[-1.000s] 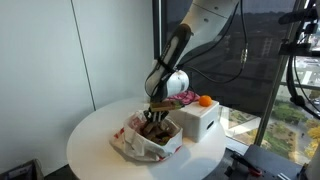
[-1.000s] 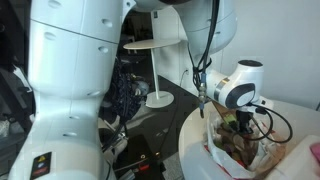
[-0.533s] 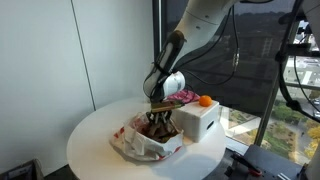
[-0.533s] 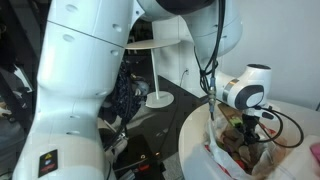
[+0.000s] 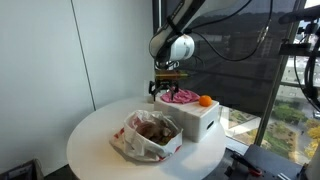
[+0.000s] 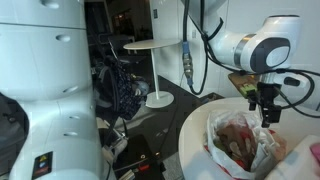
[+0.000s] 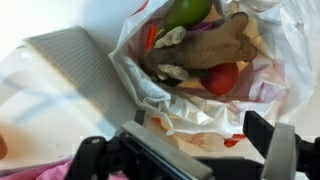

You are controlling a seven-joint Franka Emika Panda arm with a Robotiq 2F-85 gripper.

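Observation:
Next, I close my gripper at the pink cloth's middle [image 5: 179,96], atop the white box beside the orange ball.
My gripper [image 5: 168,84] hangs open and empty in the air above the round white table [image 5: 90,140], well over the white plastic bag [image 5: 150,137]. The bag [image 6: 240,145] lies open on the table, full of brown and red pieces. Looking down in the wrist view, the bag [image 7: 250,85] holds a brown lump [image 7: 205,48], a green piece [image 7: 188,10] and a red piece [image 7: 223,78]. Dark fingers [image 7: 268,138] frame the bottom of that view, and the gripper [image 7: 178,142] has nothing between them.
A white box [image 5: 198,120] stands right beside the bag, with a pink cloth-like thing [image 5: 182,97] and an orange ball [image 5: 205,100] on top. The box [image 7: 80,72] shows grey-white in the wrist view. Window glass stands behind the table.
The gripper was down inside the bag and shut. It has since opened and risen clear of the bag, carrying nothing.

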